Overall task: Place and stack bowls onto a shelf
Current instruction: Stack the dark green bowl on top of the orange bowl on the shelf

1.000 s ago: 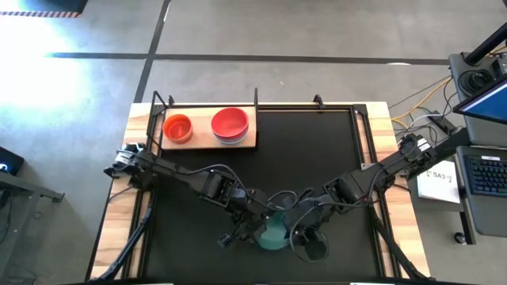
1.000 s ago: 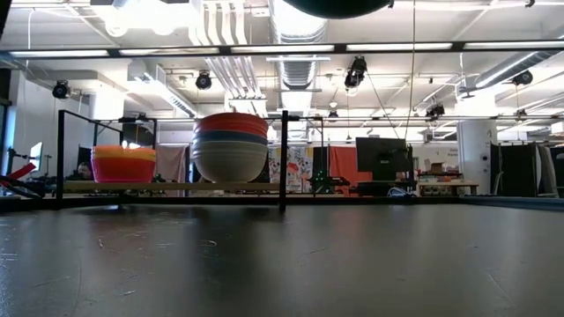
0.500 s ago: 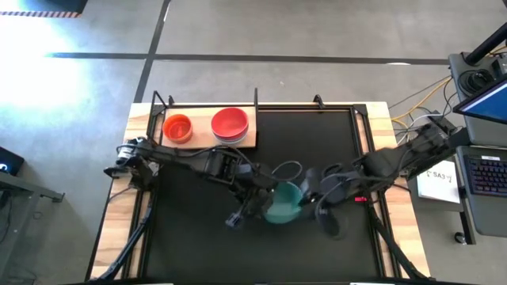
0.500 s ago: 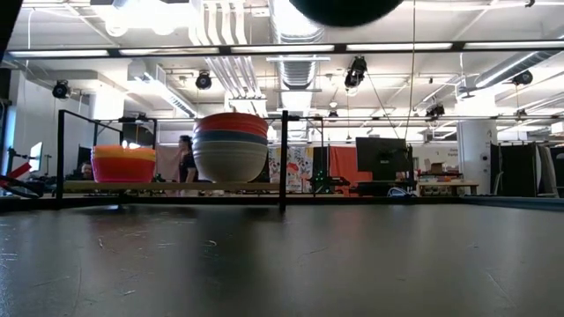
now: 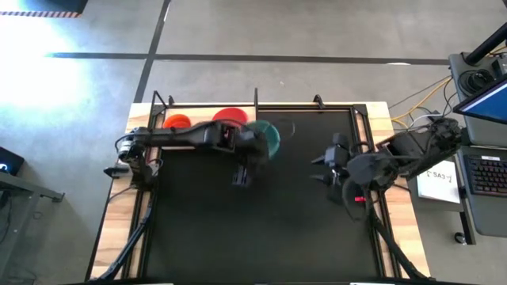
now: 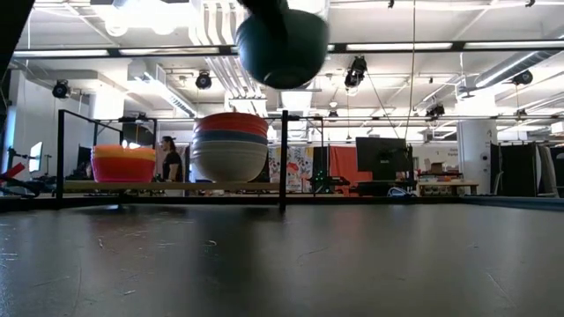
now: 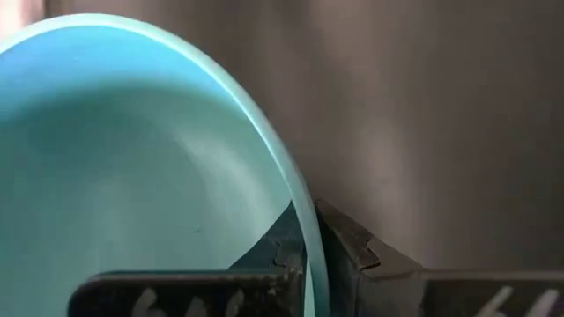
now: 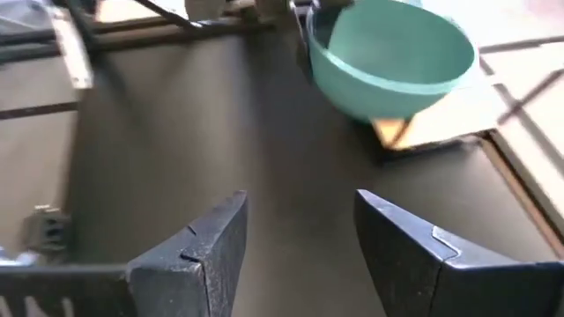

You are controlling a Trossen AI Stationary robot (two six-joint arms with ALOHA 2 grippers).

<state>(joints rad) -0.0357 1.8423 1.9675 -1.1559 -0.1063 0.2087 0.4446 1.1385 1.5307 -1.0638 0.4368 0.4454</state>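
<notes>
Next, my left gripper lets go of the teal bowl inside the red bowl (image 5: 231, 125) on top of the large stack.
My left gripper (image 5: 256, 145) is shut on the teal bowl (image 5: 268, 136), which is high above the mat just right of the shelf; the bowl also shows in the low view (image 6: 282, 48) and the right wrist view (image 8: 388, 57). The light-wood shelf (image 5: 202, 138) lies at the table's far left. On it stand a stack of large bowls with the red bowl on top (image 5: 230, 120) and a stack of small bowls with the orange-red bowl on top (image 5: 177, 122). My right gripper (image 5: 323, 168) is open and empty near the table's right edge. My left gripper pinches the teal bowl's rim (image 7: 304, 220), with one finger inside the bowl (image 7: 273, 255) and one outside it (image 7: 352, 242). The fingers come at it from the table's left. The bowl is lifted clear, mouth up and slightly tilted.
A black wire frame (image 6: 284, 158) stands around the shelf, with an upright post at the shelf's right end. The black mat (image 5: 301, 222) covers the table between the two arms. A person (image 6: 167, 163) stands in the room far behind the shelf.
My left gripper has carried the teal bowl from the table's near middle up and toward the far edge, to beside the shelf's right end. My right gripper has drawn back from beside the bowl toward the table's right edge.
</notes>
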